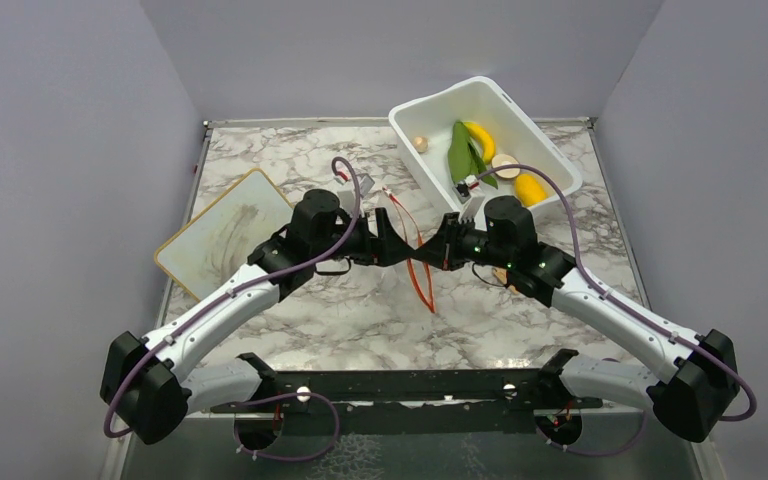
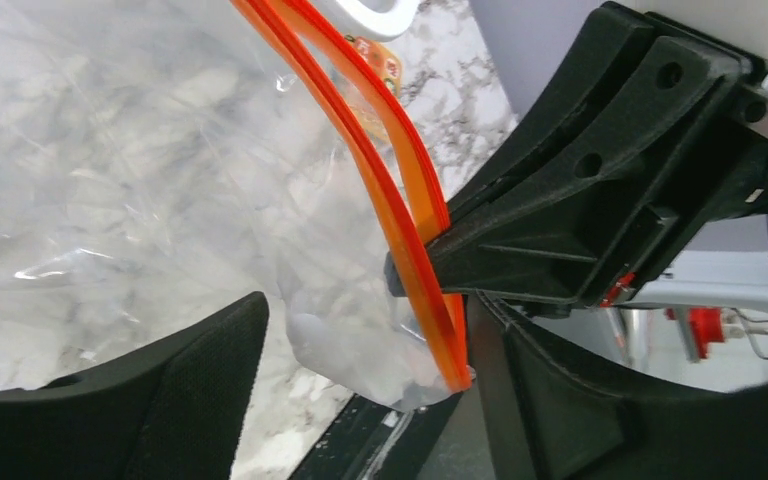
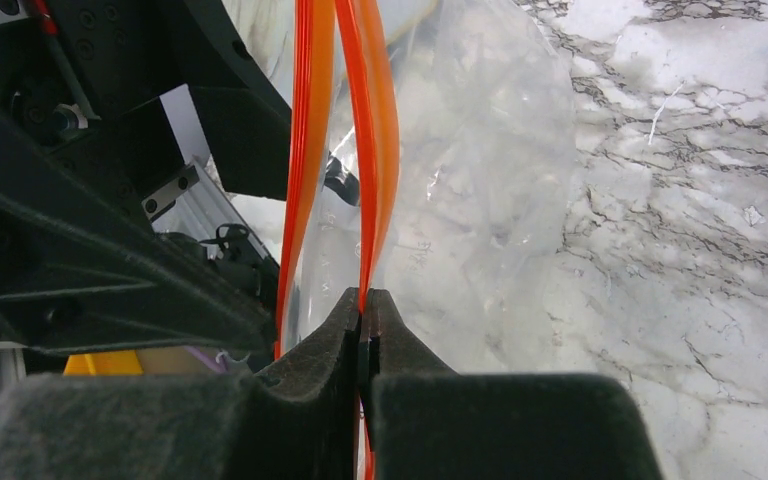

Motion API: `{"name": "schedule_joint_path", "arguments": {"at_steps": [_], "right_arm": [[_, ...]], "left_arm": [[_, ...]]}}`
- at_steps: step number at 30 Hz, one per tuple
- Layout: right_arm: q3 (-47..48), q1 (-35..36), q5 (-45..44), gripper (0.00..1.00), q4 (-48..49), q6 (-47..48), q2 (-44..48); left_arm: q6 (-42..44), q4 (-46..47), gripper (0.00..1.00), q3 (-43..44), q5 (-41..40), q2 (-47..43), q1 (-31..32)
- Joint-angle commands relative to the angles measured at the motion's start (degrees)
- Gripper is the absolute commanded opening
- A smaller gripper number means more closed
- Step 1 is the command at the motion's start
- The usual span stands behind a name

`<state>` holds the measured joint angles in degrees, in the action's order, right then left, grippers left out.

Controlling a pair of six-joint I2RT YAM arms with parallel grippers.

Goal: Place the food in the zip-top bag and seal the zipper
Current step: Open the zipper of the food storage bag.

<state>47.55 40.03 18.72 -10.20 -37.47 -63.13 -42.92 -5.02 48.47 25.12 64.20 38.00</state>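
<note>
My right gripper will pull its zipper strip away before my left gripper takes the other (image 2: 390,215), as both strips lie close together by my left gripper's fingers.
The zip-top bag (image 2: 160,150) hangs clear and floppy between my two grippers over the middle of the table. Its zipper (image 1: 422,280) shows as two red-orange strips spread apart, so the mouth is open. My right gripper (image 3: 365,310) is shut on one zipper strip (image 3: 375,150). My left gripper (image 2: 380,390) is open, its fingers (image 2: 160,400) standing wide on either side of the bag's lower corner. The food lies in the white tub (image 1: 430,95): a green leaf (image 1: 460,152), a banana (image 1: 481,140), a yellow oval fruit (image 1: 530,188) and beige pieces (image 1: 420,144).
A flat white board (image 1: 225,230) lies at the left of the marble table. The tub stands at the back right, just behind my right arm. Grey walls close in the table on three sides.
</note>
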Motion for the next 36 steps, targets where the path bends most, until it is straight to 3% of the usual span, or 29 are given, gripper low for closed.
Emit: {"name": "schedule_joint_path", "arguments": {"at_steps": [1, 4, 6, 15, 23, 26, 30, 36], "right_arm": [[-0.1, 0.2, 0.7, 0.01, 2.1, 0.1, -0.4], [0.0, 0.2, 0.2, 0.01, 1.9, 0.4, -0.2], [0.0, 0.2, -0.3, 0.01, 1.5, 0.7, 0.0], [-0.3, 0.2, 1.7, 0.01, 2.2, -0.6, 0.6], [-2.3, 0.2, 4.0, 0.01, 5.6, -5.0, 3.1], [-1.9, 0.2, 2.6, 0.01, 2.7, -5.4, 4.4], [-0.4, 0.2, -3.4, 0.01, -4.5, -2.9, 6.6], [2.2, 0.2, -12.4, 0.01, -13.4, 2.1, 7.2]], "left_arm": [[7.3, -9.4, 0.67, 4.5, -5.1, 1.8, 0.3], [9.7, -12.4, 0.49, 5.1, -7.6, 2.5, 0.3], [11.0, -13.6, 0.44, 5.1, -8.8, 2.4, 0.3], [13.8, -17.3, 0.45, 3.8, -14.0, 1.7, 0.2], [14.3, -14.9, 0.54, 0.8, -15.0, 1.7, 0.3], [14.6, -14.1, 0.59, 0.8, -14.5, 2.8, 0.2], [12.2, -7.1, 0.68, -0.5, -7.0, 3.8, 0.3], [2.7, 11.2, 0.77, -2.8, 7.6, 6.5, 0.2]]}}
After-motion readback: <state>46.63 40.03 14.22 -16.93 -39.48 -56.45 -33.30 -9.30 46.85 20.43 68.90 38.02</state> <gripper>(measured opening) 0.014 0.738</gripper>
